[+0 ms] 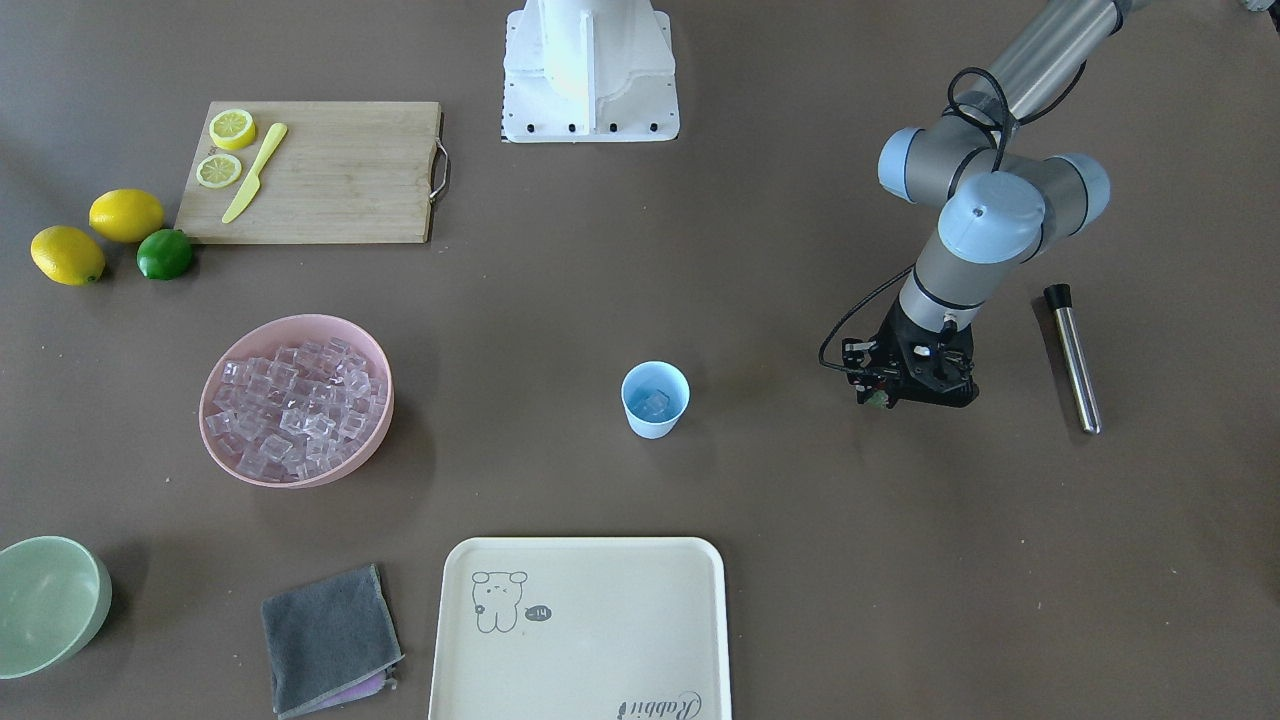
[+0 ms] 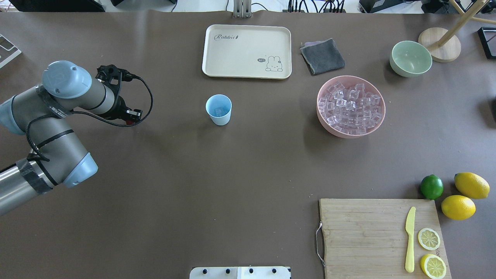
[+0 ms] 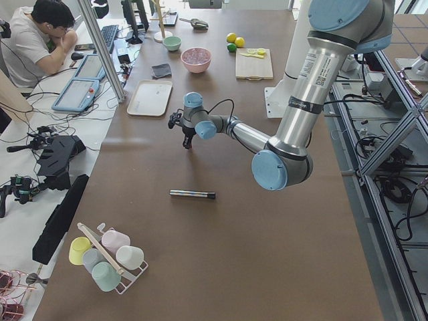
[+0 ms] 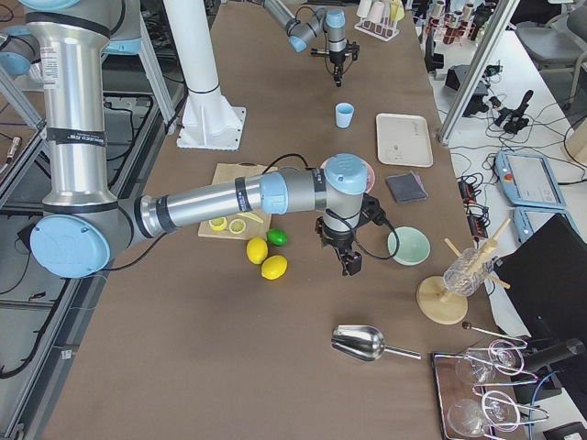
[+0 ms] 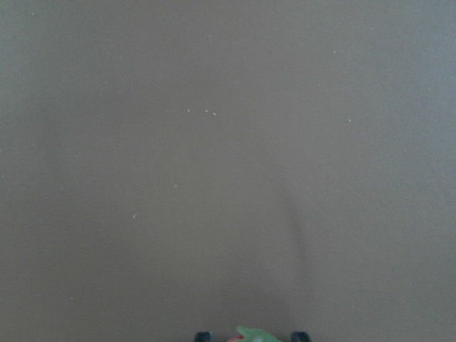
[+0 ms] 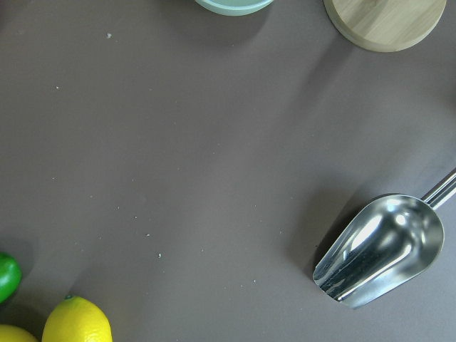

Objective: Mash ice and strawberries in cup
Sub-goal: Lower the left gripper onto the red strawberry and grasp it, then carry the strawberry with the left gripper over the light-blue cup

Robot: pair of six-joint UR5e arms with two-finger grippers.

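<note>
My left gripper is going to let go of the strawberry on top of the ice inside the light blue cup [image 1: 645, 403].
The light blue cup [image 1: 655, 400] stands mid-table, also in the overhead view [image 2: 219, 109], with an ice cube [image 1: 655, 404] inside. More ice [image 1: 295, 410] fills the pink bowl [image 1: 372, 440]. My left gripper [image 1: 890, 393] points down just above the table, well to the cup's side. In the left wrist view its fingertips [image 5: 203, 335] hold the strawberry's green leafy top [image 5: 255, 333] between them. My right gripper [image 4: 351, 266] hangs over the table near the pale green bowl [image 4: 408, 246]; I cannot tell whether it is open or shut.
A metal muddler [image 1: 1073, 357] lies beside the left arm. A cream tray [image 1: 580, 640], grey cloth [image 1: 330, 640], cutting board [image 1: 330, 175] with knife and lemon halves, two lemons and a lime [image 1: 165, 254] ring the table. A metal scoop [image 6: 377, 260] lies under the right wrist.
</note>
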